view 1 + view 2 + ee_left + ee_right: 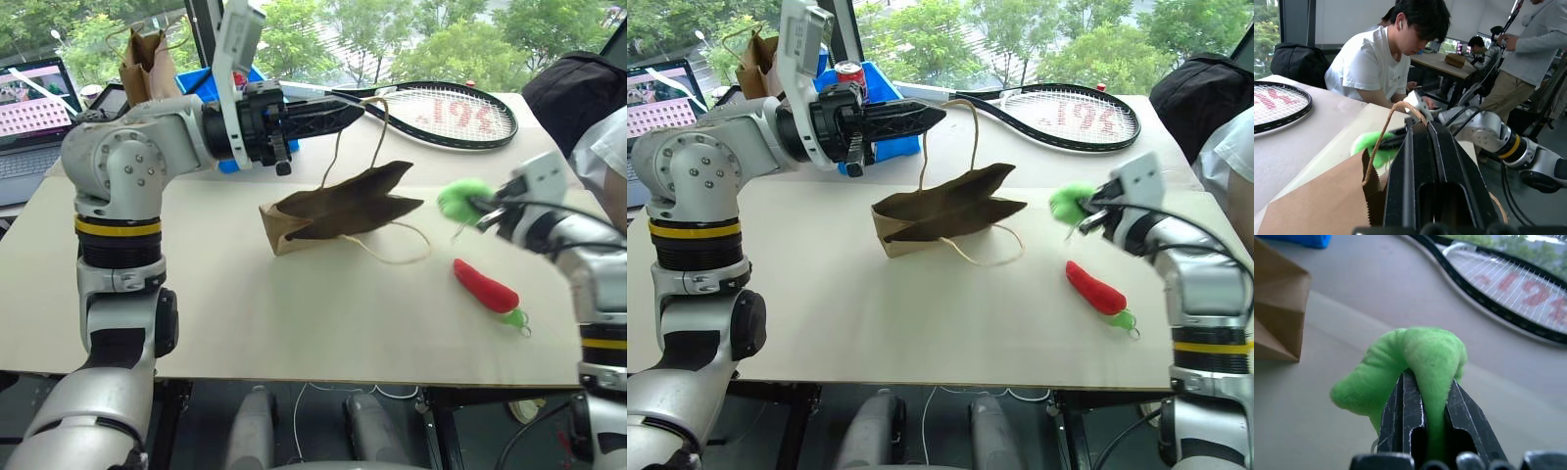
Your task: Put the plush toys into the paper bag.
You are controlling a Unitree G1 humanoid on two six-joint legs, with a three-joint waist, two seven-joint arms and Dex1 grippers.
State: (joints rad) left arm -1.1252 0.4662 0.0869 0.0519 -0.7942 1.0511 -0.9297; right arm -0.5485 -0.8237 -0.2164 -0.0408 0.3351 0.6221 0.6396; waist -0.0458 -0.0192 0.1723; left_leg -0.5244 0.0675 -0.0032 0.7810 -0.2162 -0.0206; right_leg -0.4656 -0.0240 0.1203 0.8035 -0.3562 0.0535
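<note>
Next, I release the light-green plush toy just inside the brown paper bag's opening (pixel 339 233), by its near side, with my right gripper.
The brown paper bag (pixel 338 208) lies slumped at the table's middle, its mouth facing right. My left gripper (pixel 353 113) is shut on one twisted-cord handle (pixel 1382 137) and holds that loop up above the bag. The other handle trails on the table. My right gripper (pixel 1425 382) is shut on the fuzzy light-green plush toy (pixel 460 199), to the right of the bag's mouth. The red chili plush toy (pixel 485 286) with its green end lies on the table nearer the front edge, below the right gripper.
A tennis racket (pixel 446 113) lies at the back of the table. A smaller paper bag (pixel 147 64), a blue box (pixel 211 83) with a red can (pixel 850 73) and a laptop (pixel 34 98) stand at the back left. A person (pixel 1381 58) sits past the table's right edge.
</note>
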